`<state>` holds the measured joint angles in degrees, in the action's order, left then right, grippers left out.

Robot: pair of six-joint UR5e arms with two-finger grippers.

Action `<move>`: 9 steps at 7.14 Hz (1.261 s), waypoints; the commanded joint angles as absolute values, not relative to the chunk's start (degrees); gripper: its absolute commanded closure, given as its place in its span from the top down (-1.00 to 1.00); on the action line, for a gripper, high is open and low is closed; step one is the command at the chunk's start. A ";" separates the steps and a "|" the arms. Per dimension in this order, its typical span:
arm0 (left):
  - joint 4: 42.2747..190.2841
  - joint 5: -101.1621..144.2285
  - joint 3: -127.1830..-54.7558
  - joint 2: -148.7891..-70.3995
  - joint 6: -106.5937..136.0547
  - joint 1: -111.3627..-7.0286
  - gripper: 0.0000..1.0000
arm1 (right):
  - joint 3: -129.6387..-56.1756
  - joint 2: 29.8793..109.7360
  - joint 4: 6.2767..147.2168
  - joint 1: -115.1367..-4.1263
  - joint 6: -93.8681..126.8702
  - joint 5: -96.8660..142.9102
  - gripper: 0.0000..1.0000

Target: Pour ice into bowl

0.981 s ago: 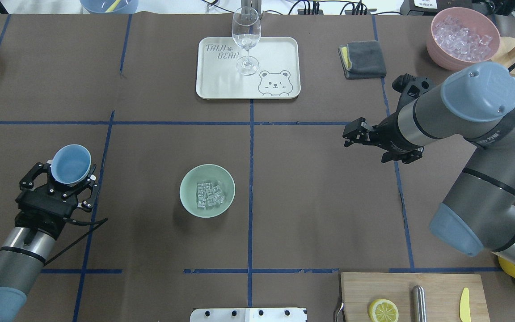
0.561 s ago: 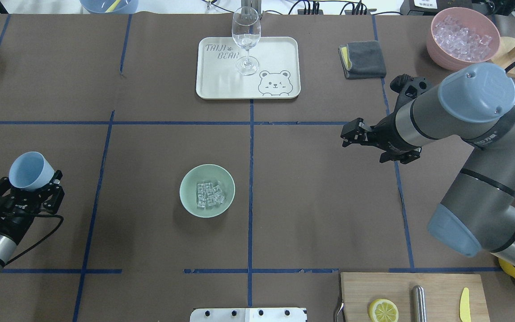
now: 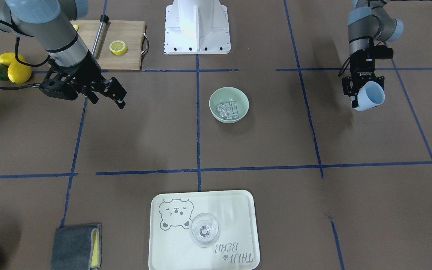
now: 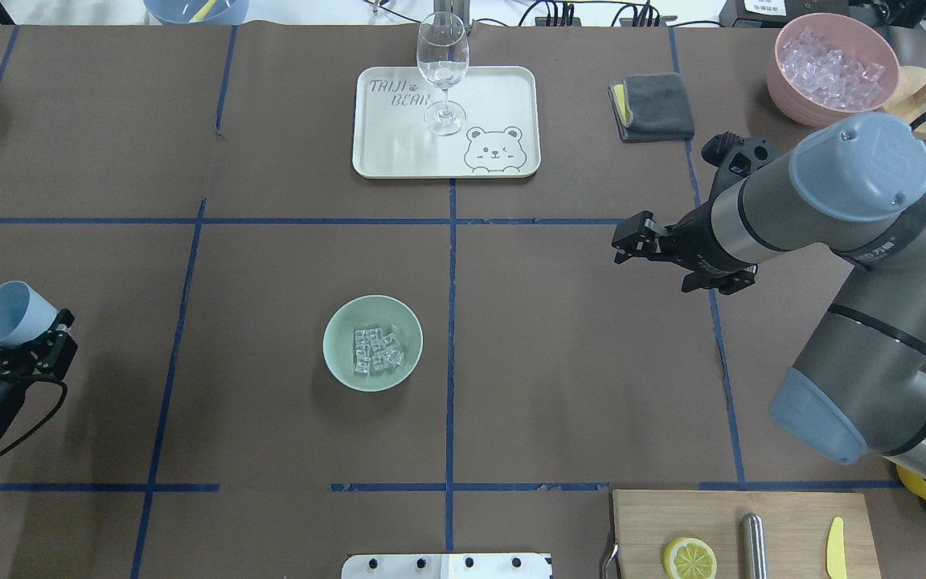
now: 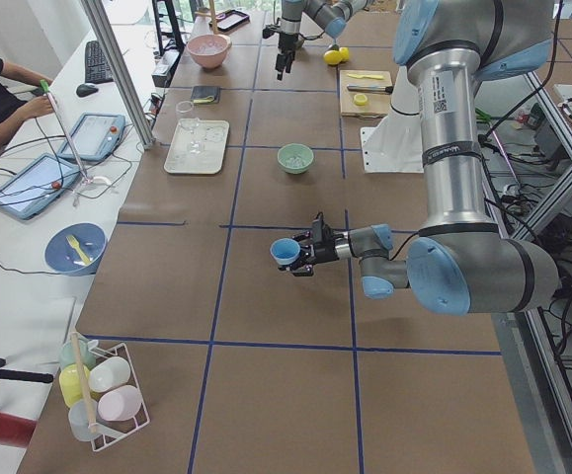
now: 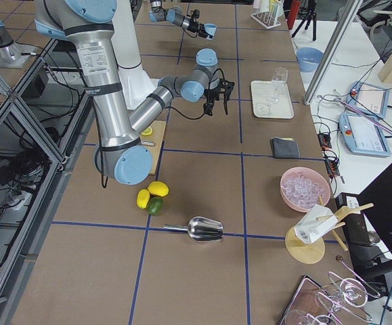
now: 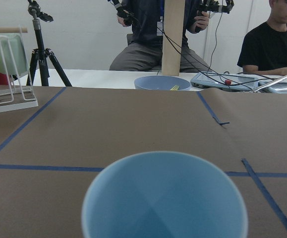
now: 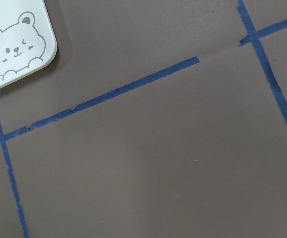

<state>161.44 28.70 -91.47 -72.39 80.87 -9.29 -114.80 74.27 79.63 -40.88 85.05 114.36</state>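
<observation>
The robot's left gripper will release the light blue cup, now held just above the table, on the brown table (image 3: 364, 110) between the long slanting blue lines.
The pale mint-green bowl (image 4: 373, 343) stands on the brown table left of the centre line and also shows in the front view (image 3: 228, 104). Several small clear ice cubes (image 4: 377, 351) lie inside it (image 3: 228, 108). My left gripper (image 4: 14, 342) is shut on a light blue cup (image 4: 6, 313) near the table's left edge, far left of the bowl. The cup looks empty in the left wrist view (image 7: 165, 198). My right gripper (image 4: 626, 241) is open and empty, above the table to the right of the bowl.
A white bear tray (image 4: 503, 88) with a wine glass (image 4: 443, 68) stands at the back centre. A grey cloth (image 4: 656, 106) and a pink container (image 4: 833, 68) are at the back right. A cutting board (image 4: 784, 507) with a lemon half (image 4: 689, 558) is at the front right.
My left arm has carried the blue cup further left, away from the bowl, toward the table's left edge. The right arm has hardly moved.
</observation>
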 commanded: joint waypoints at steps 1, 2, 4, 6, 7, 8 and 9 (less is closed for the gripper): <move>161.81 27.51 -89.31 -72.68 81.47 -9.05 -1.00 | -115.05 74.27 79.63 -40.69 85.08 114.35 1.00; 161.72 27.42 -87.73 -73.21 81.39 -8.88 -1.00 | -115.05 74.27 79.63 -40.61 85.08 114.26 1.00; 161.63 26.89 -86.57 -73.83 81.39 -8.70 -1.00 | -115.05 74.27 79.63 -39.39 84.99 112.43 1.00; 161.11 26.89 -86.05 -74.09 81.39 -8.44 -0.95 | -115.40 74.09 79.63 -38.94 84.81 111.88 1.00; 161.02 26.89 -85.52 -74.44 81.39 -8.44 -0.95 | -115.49 74.09 79.63 -38.94 84.81 111.88 1.00; 161.02 26.89 -84.56 -74.79 81.39 -8.35 -0.92 | -115.49 74.09 79.63 -38.85 84.81 111.88 1.00; 161.02 26.89 -83.59 -75.40 81.39 -8.35 -0.88 | -115.49 73.57 79.72 -38.50 84.81 111.80 1.00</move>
<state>161.04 26.90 -84.70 -74.79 81.39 -8.39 -115.45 73.96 79.65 -38.80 84.82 111.88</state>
